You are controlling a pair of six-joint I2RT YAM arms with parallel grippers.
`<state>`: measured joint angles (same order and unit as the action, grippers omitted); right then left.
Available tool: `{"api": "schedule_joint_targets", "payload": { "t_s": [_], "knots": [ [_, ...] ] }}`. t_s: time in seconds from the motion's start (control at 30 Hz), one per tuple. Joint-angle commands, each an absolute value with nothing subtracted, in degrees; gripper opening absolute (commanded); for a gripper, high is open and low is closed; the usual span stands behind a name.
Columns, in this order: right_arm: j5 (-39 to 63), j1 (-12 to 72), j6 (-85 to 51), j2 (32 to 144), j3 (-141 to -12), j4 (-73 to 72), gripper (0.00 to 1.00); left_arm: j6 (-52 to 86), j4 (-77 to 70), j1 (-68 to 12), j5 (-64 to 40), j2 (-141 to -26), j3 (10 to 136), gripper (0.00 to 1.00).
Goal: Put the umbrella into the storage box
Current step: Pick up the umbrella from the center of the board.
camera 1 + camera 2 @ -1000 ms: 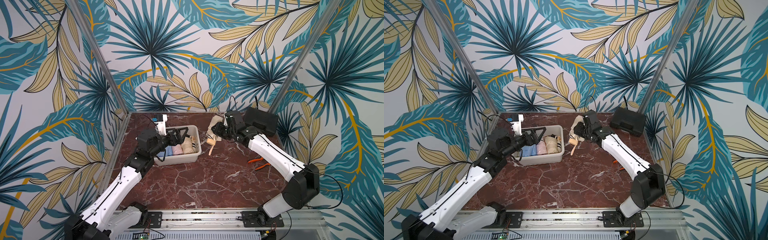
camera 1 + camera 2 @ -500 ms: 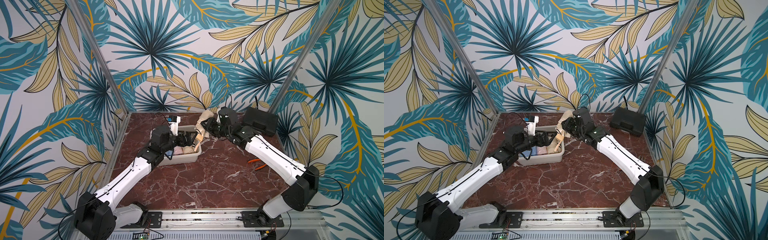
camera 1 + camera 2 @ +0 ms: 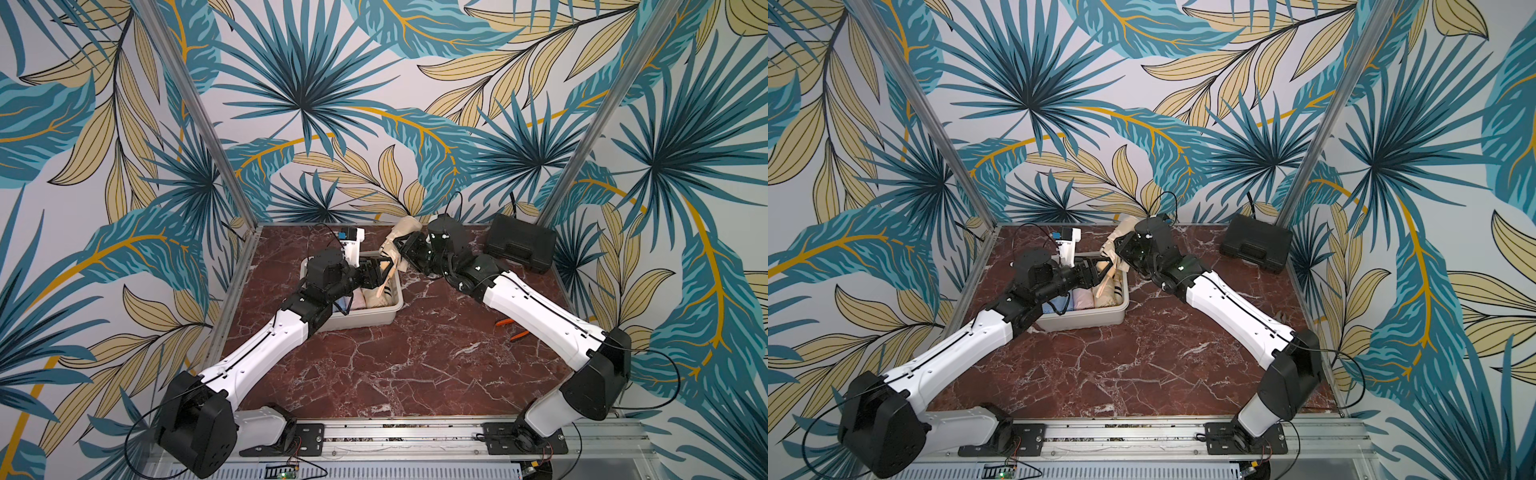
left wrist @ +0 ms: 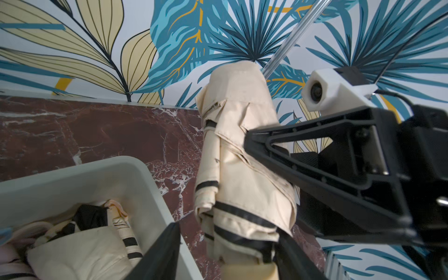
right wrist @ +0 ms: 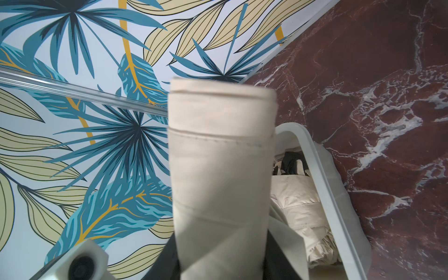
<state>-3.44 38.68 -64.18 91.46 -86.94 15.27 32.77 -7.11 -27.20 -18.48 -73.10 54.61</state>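
The umbrella's upper part is in my right gripper, so my left gripper needs to hold the umbrella's lower end while my right gripper takes the striped fabric (image 4: 242, 223) near that end.
A cream folded umbrella (image 3: 394, 245) (image 3: 1113, 246) with black stripes hangs tilted over the far right corner of the off-white storage box (image 3: 365, 321) (image 3: 1084, 322), its lower end inside the rim. My right gripper (image 3: 409, 250) (image 5: 220, 266) is shut on the umbrella (image 5: 220, 157) near its upper part. My left gripper (image 3: 376, 270) (image 4: 228, 257) straddles the umbrella's (image 4: 237, 150) lower end. One of its fingers touches the fabric and a gap shows at the other. Several folded umbrellas, cream (image 3: 376, 297), pink (image 3: 1081, 297) and blue (image 3: 1057, 301), lie in the box.
A flat black hard-shell case (image 3: 521, 243) (image 3: 1256, 243) lies at the back right corner. Orange-handled pliers (image 3: 510, 322) lie on the marble table beside the right arm. Metal frame posts (image 3: 199, 116) rise at the back corners. The box stands near the table's left edge.
My right arm carried the umbrella left from beside the box to over its far right corner. My left arm swung right to meet it, and its jaws narrowed around the lower end.
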Motion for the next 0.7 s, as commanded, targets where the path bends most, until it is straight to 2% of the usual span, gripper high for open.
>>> {"api": "schedule_joint_targets", "payload": {
  "t_s": [0.0,0.1,0.2,0.27,0.4,0.5,0.6,0.67],
  "knots": [
    [-3.3,40.1,-66.1,92.1,-89.6,9.3,0.24,33.0,-9.5,-27.3,-17.3,-73.7,57.0,0.46],
    [-4.1,40.4,-66.4,92.5,-89.5,8.9,0.24,33.1,-9.1,-27.3,-18.4,-74.2,57.7,0.31],
    [-4.6,40.5,-66.4,92.8,-89.5,8.9,0.25,33.6,-9.0,-27.3,-18.9,-74.4,57.7,0.2],
    [-4.9,40.5,-66.1,92.9,-89.5,9.2,0.29,33.9,-8.7,-27.3,-19.1,-74.3,57.8,0.13],
    [-6.0,40.4,-63.8,92.6,-89.2,11.1,0.53,34.1,-7.7,-27.3,-19.2,-73.7,57.7,0.0],
    [-7.6,40.1,-58.5,91.5,-89.0,15.1,0.7,34.1,-6.7,-27.2,-19.2,-73.1,57.7,0.0],
    [-9.7,39.2,-50.4,89.1,-88.0,18.5,0.81,34.1,-5.5,-27.2,-19.3,-72.3,57.6,0.0],
    [-9.9,38.2,-43.6,87.1,-87.1,20.7,0.84,33.9,-4.2,-27.0,-19.3,-71.5,57.6,0.0]
  ]
}}
